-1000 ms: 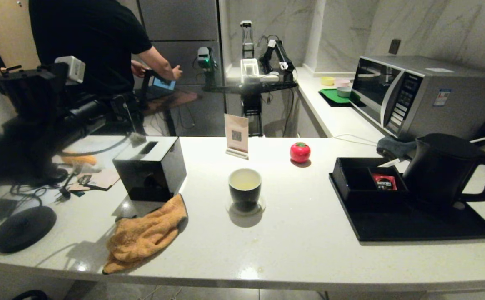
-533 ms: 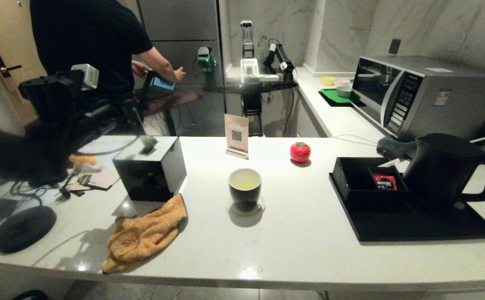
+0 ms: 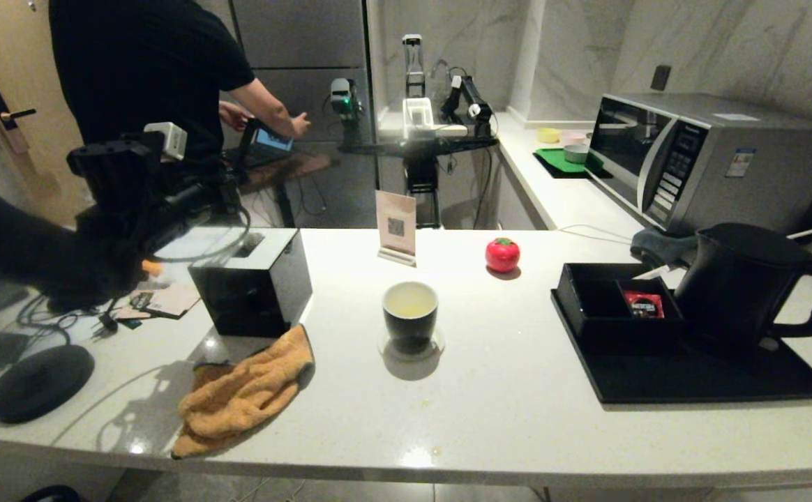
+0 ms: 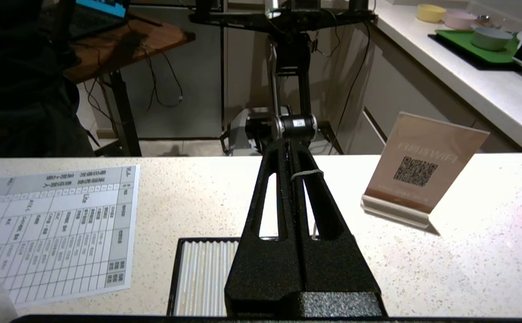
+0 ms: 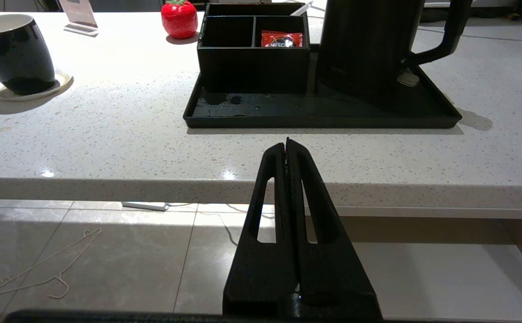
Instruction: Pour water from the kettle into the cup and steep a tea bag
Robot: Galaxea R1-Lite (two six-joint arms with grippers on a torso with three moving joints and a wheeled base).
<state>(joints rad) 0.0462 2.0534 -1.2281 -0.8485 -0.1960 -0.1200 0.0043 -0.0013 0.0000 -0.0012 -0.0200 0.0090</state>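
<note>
My left gripper has the tea bag, now raised over the tissue box. It will let go of it in the opening on top of the tissue box (image 3: 250, 244).
The black cup (image 3: 410, 317) stands on a coaster mid-counter, with pale yellowish water (image 3: 410, 301) inside its white wall. It also shows in the right wrist view as the cup (image 5: 14, 54). The black kettle (image 3: 744, 282) stands upright on the black tray (image 3: 692, 380) at the right. My left gripper (image 4: 289, 142) is shut, raised over the tissue box (image 3: 252, 282). A thin string (image 4: 306, 173) loops over one finger and runs down under it. The tea bag itself is hidden beneath the fingers. My right gripper (image 5: 287, 143) is shut and empty, low before the counter's front edge.
An orange cloth (image 3: 245, 390) lies near the front left, with a black round base (image 3: 40, 382) further left. A QR sign (image 3: 396, 226) and a red tomato-shaped thing (image 3: 502, 254) stand behind the cup. A red sachet (image 3: 643, 305) sits in the tray's box. A microwave (image 3: 699, 160) is at the back right.
My left arm has swung down and to the right, from beside the tissue box to over it, staying shut. Cup, kettle and the right arm have not moved.
</note>
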